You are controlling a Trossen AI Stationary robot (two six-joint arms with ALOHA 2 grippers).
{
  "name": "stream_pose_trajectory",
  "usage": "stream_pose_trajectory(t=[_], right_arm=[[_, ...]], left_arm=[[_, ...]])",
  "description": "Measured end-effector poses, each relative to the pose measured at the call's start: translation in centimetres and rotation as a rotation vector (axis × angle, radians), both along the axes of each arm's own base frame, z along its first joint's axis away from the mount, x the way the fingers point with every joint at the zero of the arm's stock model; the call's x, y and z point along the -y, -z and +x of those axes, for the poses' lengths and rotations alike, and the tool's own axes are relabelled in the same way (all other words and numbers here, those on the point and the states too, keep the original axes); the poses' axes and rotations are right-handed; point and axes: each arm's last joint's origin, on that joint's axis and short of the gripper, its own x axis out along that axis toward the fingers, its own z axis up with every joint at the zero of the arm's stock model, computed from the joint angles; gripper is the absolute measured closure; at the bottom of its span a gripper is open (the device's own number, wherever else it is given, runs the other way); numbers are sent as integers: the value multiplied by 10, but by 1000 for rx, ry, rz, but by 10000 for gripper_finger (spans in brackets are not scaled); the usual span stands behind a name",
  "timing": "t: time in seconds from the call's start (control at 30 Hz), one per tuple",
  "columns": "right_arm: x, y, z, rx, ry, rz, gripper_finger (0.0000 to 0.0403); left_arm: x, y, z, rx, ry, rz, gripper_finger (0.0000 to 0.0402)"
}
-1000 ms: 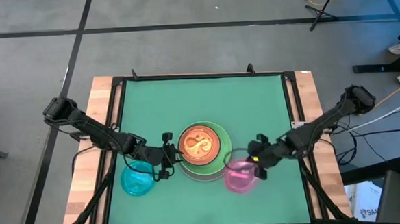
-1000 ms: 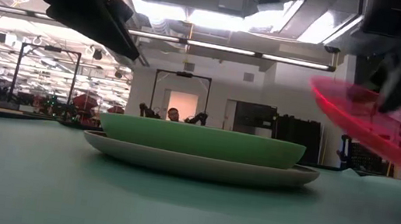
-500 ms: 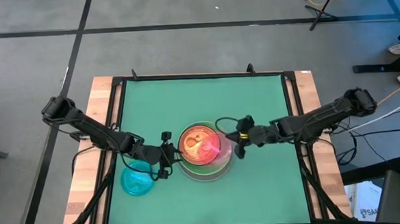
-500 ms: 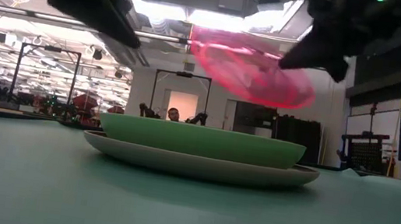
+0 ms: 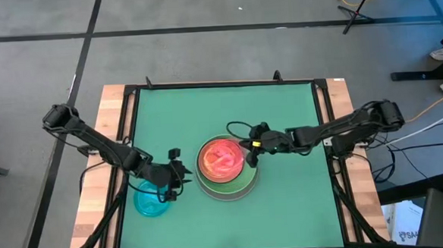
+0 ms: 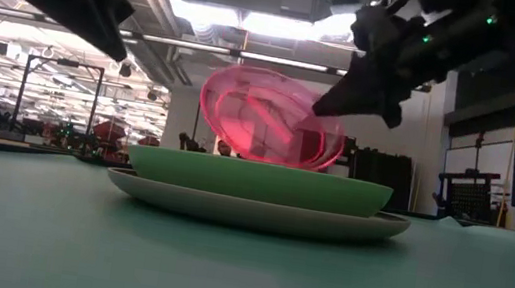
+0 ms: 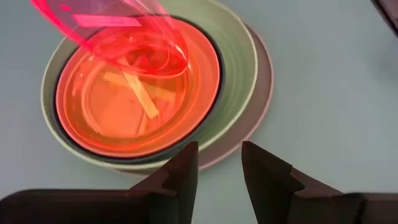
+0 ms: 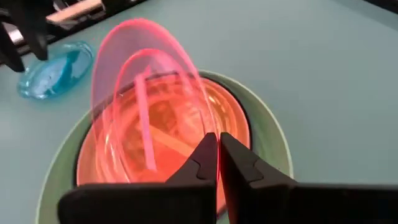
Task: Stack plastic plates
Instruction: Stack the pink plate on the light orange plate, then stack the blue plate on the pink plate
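The left gripper next grips the cyan plate at the cyan plate's far rim [image 5: 151, 181], away from the near table edge.
The stack of plastic plates [image 5: 225, 169] sits at the table's centre. A grey-white plate [image 7: 258, 93] is at the bottom, with a light green one [image 6: 258, 179] on it. A dark-rimmed plate and a translucent orange plate [image 7: 134, 102] lie inside. My right gripper [image 5: 248, 148] is shut on the translucent pink plate [image 6: 271, 118], which is tilted over the stack. The cyan plate [image 5: 151, 200] lies flat near the left edge. My open left gripper [image 5: 177, 172] hovers between the cyan plate and the stack. My right gripper pinches the pink plate's rim [image 8: 205, 127] on its right-hand side between both fingers [image 8: 200, 163]. It comes from the table's right, slanting down. The plate stands steeply tilted above the orange plate. I cannot tell whether its low edge [image 6: 236, 154] touches the stack.
Green mat [image 5: 282, 113] framed by black rails and wooden table edges [image 5: 114, 107]. There is open mat behind the stack and to its near right. The room beyond holds racks and a doorway [image 6: 230, 125]. Cables trail off the right side [image 5: 426, 121].
My right gripper carried the pink plate up from the mat near-right of the stack. It moved leftward over the stack and rose a little while the plate tipped steeply. My left gripper drew back a little toward the table's left, closer to the cyan plate.
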Motion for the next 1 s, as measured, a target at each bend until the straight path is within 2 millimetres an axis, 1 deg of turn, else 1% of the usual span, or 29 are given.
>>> stream_pose_trajectory(t=[0.17, 0.27, 0.4, 0.47, 0.57, 0.77, 0.87, 1.0], right_arm=[[1, 8, 12, 47, -33, 31, 400], [0, 15, 16, 39, -55, 44, 400], [-1, 24, 19, 13, -60, 45, 399], [-1, 26, 19, 7, -59, 45, 393], [-1, 27, 20, 3, -60, 26, 363], [-1, 27, 20, -4, -81, -37, 277], [-1, 27, 20, -11, -96, -60, 247], [-2, 28, 20, -20, -132, -70, 226]], left_arm=[[2, 0, -1, -2, 8, -1, 284], [2, 0, -1, -7, 7, -10, 284], [3, 1, -3, -32, 4, -65, 284], [5, 3, -5, -59, 0, -94, 284], [9, 6, -10, -105, -19, -139, 287], [16, 13, -25, -218, -54, -165, 288], [12, 18, -34, -342, -109, -192, 288], [-2, 26, -48, -556, -247, -192, 288]])
